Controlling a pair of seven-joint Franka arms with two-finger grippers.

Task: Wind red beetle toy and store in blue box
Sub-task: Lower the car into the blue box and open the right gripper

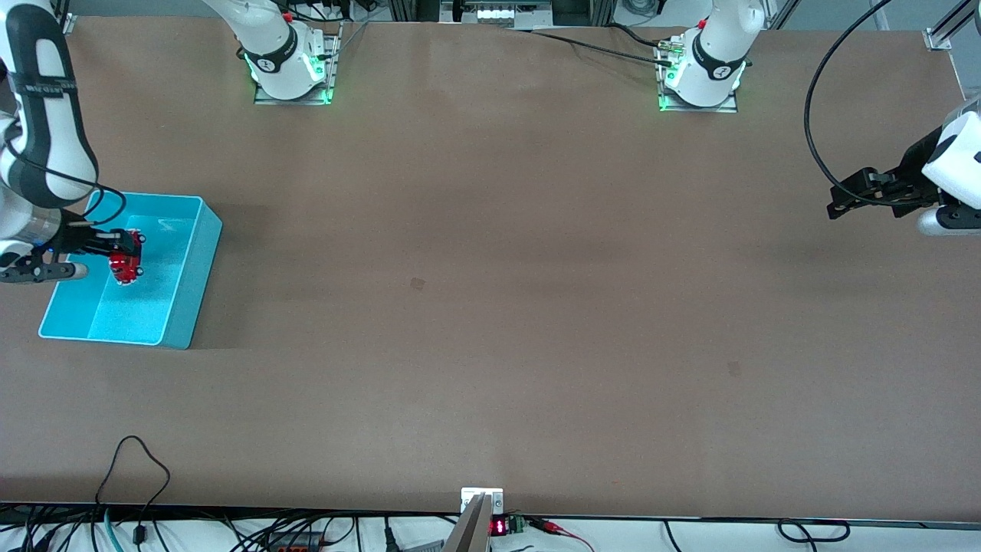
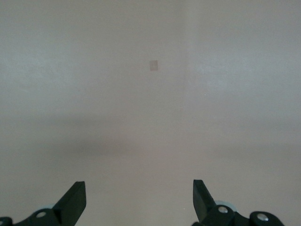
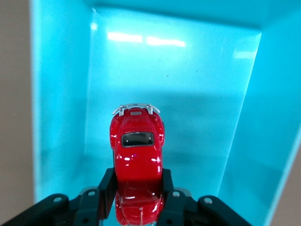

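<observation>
Next, I let go of the red beetle toy with my right gripper on the bottom of the blue box, toward the end [image 1: 162, 247] nearest the arm bases.
The red beetle toy [image 1: 126, 264] is held in my right gripper [image 1: 123, 247], whose fingers press on both of its sides, over the inside of the blue box [image 1: 188, 307]. In the right wrist view the toy [image 3: 137, 160] hangs above the box's cyan floor [image 3: 188, 94], with my right gripper [image 3: 137, 184] shut on its body. The box stands at the right arm's end of the table. My left gripper [image 1: 843, 201] is open and empty, held up over the left arm's end of the table; its wrist view shows its two fingers [image 2: 75, 200] wide apart over bare table.
The brown table [image 1: 490, 307] spreads between the two arms. The arm bases [image 1: 291, 69] stand along its edge farthest from the front camera. Cables and a small display [image 1: 498, 527] lie along the edge nearest that camera.
</observation>
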